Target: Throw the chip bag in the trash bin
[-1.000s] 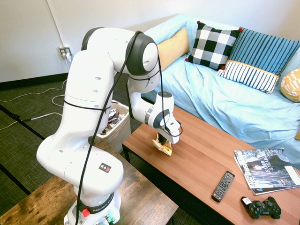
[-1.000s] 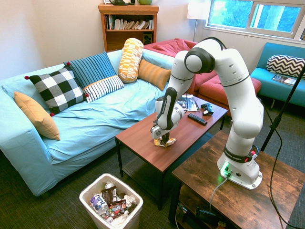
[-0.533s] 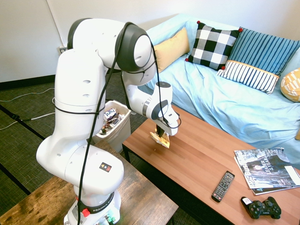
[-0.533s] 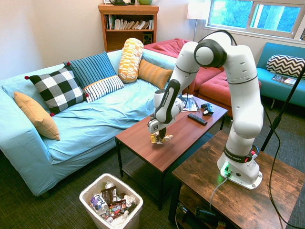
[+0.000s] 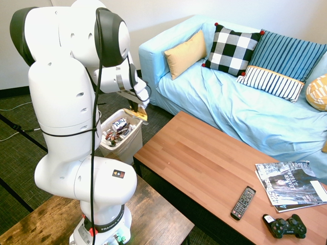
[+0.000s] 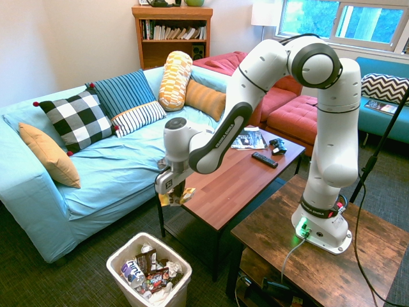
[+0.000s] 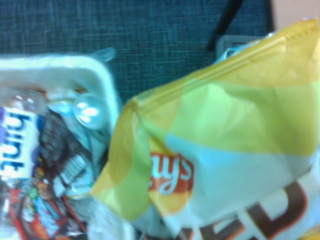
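Observation:
Next, my gripper releases the chip bag onto the dark brown wrapper (image 6: 152, 261) (image 7: 71, 152) that lies beside the bottle in the trash bin, so the bag ends up there.
My gripper (image 5: 137, 106) is shut on the chip bag (image 5: 139, 114), a small yellow crinkly bag that hangs from the fingers in the air. It is past the end of the coffee table (image 5: 204, 158), over the far edge of the trash bin (image 5: 134, 120). From the other side the gripper (image 6: 171, 187) holds the chip bag (image 6: 176, 197) well above the white trash bin (image 6: 121, 254), which is full of wrappers and bottles. In the wrist view the chip bag (image 7: 225, 145) fills most of the picture, with the bin's rim (image 7: 50, 65) beside it.
A remote (image 5: 243, 202), a black game controller (image 5: 285, 226) and magazines (image 5: 291, 191) lie at the coffee table's far end. The light blue sofa (image 5: 245, 107) with several pillows runs along the table's other side. Dark carpet surrounds the bin.
The arm has swung off the coffee table toward the trash bin, carrying the chip bag away from the tabletop and out over the bin's edge.

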You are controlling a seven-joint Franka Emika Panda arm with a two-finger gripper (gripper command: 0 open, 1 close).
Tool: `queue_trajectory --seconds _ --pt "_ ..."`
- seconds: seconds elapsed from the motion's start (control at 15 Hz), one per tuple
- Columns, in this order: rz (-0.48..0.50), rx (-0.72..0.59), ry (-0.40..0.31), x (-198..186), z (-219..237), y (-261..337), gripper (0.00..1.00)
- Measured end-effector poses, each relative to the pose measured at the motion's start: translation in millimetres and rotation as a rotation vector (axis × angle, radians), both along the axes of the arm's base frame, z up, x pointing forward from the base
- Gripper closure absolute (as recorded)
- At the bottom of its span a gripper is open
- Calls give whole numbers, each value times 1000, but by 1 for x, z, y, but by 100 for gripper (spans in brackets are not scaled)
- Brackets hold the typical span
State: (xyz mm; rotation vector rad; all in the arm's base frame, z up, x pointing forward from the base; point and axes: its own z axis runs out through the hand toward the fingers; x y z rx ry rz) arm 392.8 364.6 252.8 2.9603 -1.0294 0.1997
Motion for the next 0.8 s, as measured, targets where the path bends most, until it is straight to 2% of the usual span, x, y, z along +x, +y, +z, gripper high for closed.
queue_trajectory --seconds 0.13,0.33,0.47,0.53,0.8 --pt "51 -23 12 -28 -29 65 100" --pt "123 -72 58 -67 -108 129 100" --pt "143 -117 48 -68 -154 153 100" --pt "136 -134 38 -59 -169 159 0" --pt "102 -145 25 -24 -189 163 0"
